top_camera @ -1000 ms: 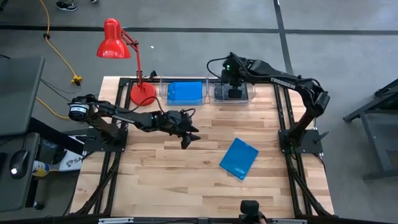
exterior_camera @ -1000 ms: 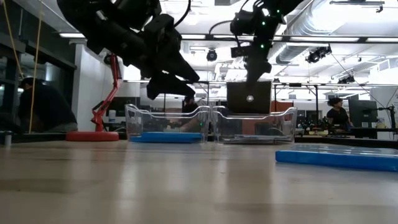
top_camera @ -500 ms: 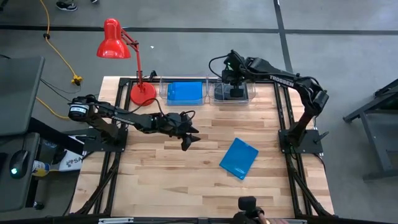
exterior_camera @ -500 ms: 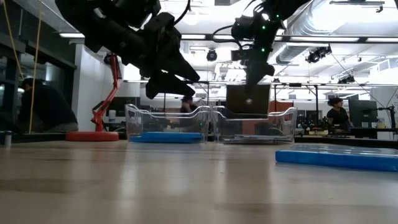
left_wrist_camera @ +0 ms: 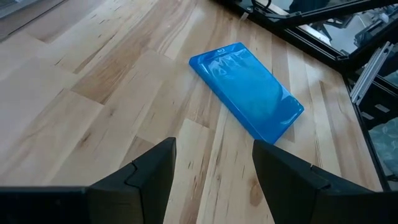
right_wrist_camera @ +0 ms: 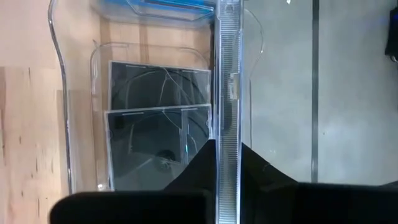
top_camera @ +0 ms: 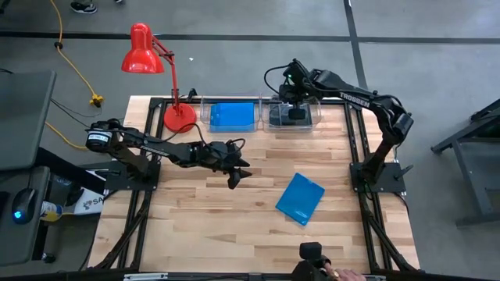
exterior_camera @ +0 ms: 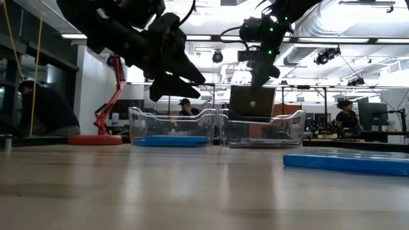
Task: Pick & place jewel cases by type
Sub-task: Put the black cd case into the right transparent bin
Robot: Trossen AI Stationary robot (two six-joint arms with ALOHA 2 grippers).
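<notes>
I need to release the dark jewel case with my right gripper on the dark cases lying flat in their clear bin [top_camera: 288, 115] [right_wrist_camera: 163, 148].
My right gripper [exterior_camera: 259, 80] hovers over the right clear bin [exterior_camera: 291, 128] at the table's far edge, shut on a dark jewel case [exterior_camera: 252, 102]. Two more dark cases [right_wrist_camera: 158, 84] lie flat in that bin. The left clear bin [top_camera: 205, 117] holds blue cases [top_camera: 232, 115]. One blue jewel case [top_camera: 301, 197] lies flat on the wood near mid-table. My left gripper [top_camera: 238, 173] hangs open above the table left of it, and the same case [left_wrist_camera: 245, 90] shows beyond its fingers. My right gripper pinches the dark case's upper edge [exterior_camera: 254, 88] between its two fingers, which come from above, slanting down. The wrist view shows the case edge-on [right_wrist_camera: 227, 149] between the fingers [right_wrist_camera: 199, 165]. It hangs on edge, slightly tilted, clear of the bin.
A red desk lamp [top_camera: 144, 51] stands on its base [top_camera: 180, 117] at the far left corner, beside the left bin. Black frame rails [top_camera: 355, 148] run along the table's sides. People sit in the room behind [exterior_camera: 38, 108]. Bare wood [top_camera: 203, 211] lies across the near half.
My right gripper has rolled a little while over the right bin. The dark case under it has gone from upright to slightly tilted and sunk a touch.
</notes>
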